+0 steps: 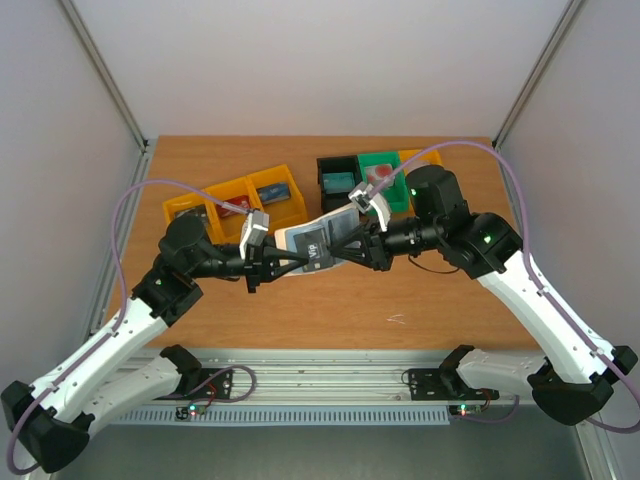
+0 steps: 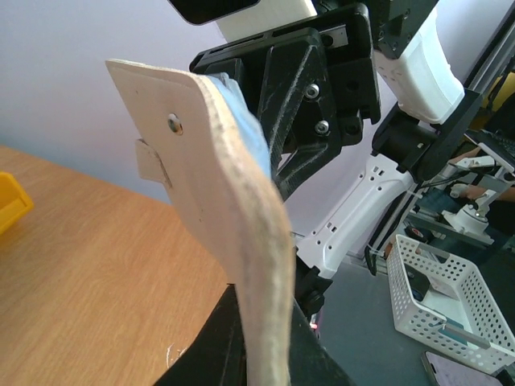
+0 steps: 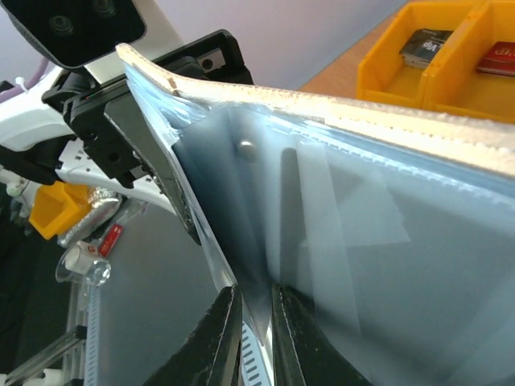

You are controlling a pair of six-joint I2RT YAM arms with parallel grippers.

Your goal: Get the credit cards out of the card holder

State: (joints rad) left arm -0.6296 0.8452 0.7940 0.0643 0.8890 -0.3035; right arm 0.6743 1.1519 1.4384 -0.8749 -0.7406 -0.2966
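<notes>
Next, my left gripper puts the card holder down on the bare table (image 1: 318, 281) in front of the black bin. The holder now hangs in the air over the table's middle.
The card holder (image 1: 338, 222) hangs in the air between my two grippers over the middle of the table. Its whitish-beige outer face with the snap tab fills the left wrist view (image 2: 217, 201). My left gripper (image 1: 296, 262) is shut on its lower edge (image 2: 269, 354). A dark credit card (image 1: 318, 250) with white print shows on the holder's inner side. My right gripper (image 1: 350, 248) is shut on a thin bluish sheet (image 3: 265, 265) at the blue-grey inner face (image 3: 386, 241), which looks like the card's edge. Other cards lie in yellow bins at the back left.
A row of yellow bins (image 1: 240, 200) holding cards stands at the back left and also shows in the right wrist view (image 3: 434, 72). A black bin (image 1: 338, 180), a green bin (image 1: 382, 175) and another yellow bin (image 1: 420, 157) stand at the back right.
</notes>
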